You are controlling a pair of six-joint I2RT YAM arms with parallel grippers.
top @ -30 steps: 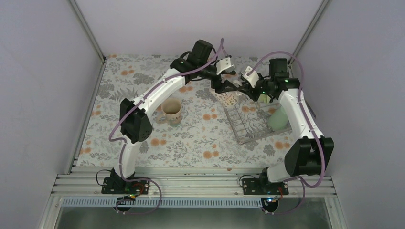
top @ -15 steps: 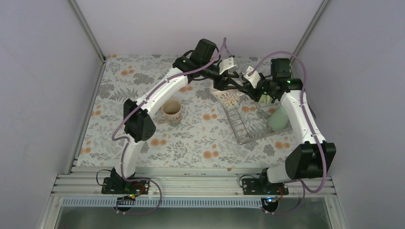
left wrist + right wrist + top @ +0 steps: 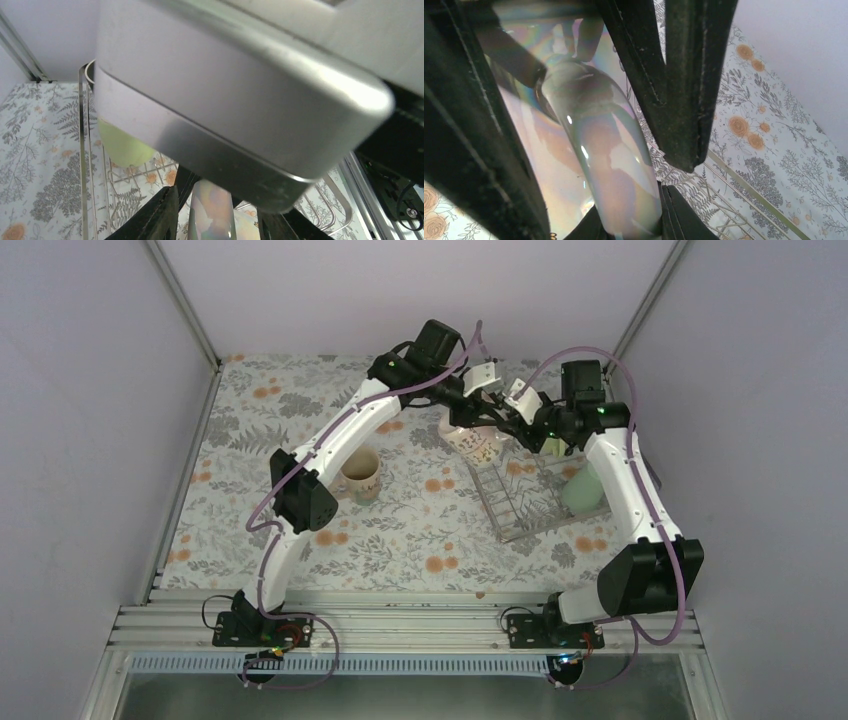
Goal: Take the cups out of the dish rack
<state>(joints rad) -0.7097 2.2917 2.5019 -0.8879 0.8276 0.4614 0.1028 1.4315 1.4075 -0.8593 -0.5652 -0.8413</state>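
The robot's left gripper still has gaps between its fingers and the cream patterned mug's handle, so it should close on the mug's handle [image 3: 211,212] before the right gripper opens.
The cream patterned mug [image 3: 476,445] hangs over the far left corner of the dish rack [image 3: 520,512]. My right gripper [image 3: 508,428] is shut on its shiny handle [image 3: 599,150], which its fingers pinch low in the right wrist view. My left gripper [image 3: 480,420] is open, its fingers [image 3: 150,217] astride the same handle [image 3: 212,210] with gaps on both sides. A pale green mug [image 3: 553,447] and a green tumbler [image 3: 582,490] are in the rack. The patterned mug with orange inside [image 3: 360,472] stands on the table left of the rack.
The floral tablecloth [image 3: 300,410] covers the table between grey walls. The right gripper's pale body [image 3: 225,100] fills most of the left wrist view. The left gripper's black fingers [image 3: 679,75] cross the right wrist view. Rack wires [image 3: 734,175] lie just below.
My left arm has reached farther right, bringing its gripper around the mug's handle. The right gripper and the mug have barely moved.
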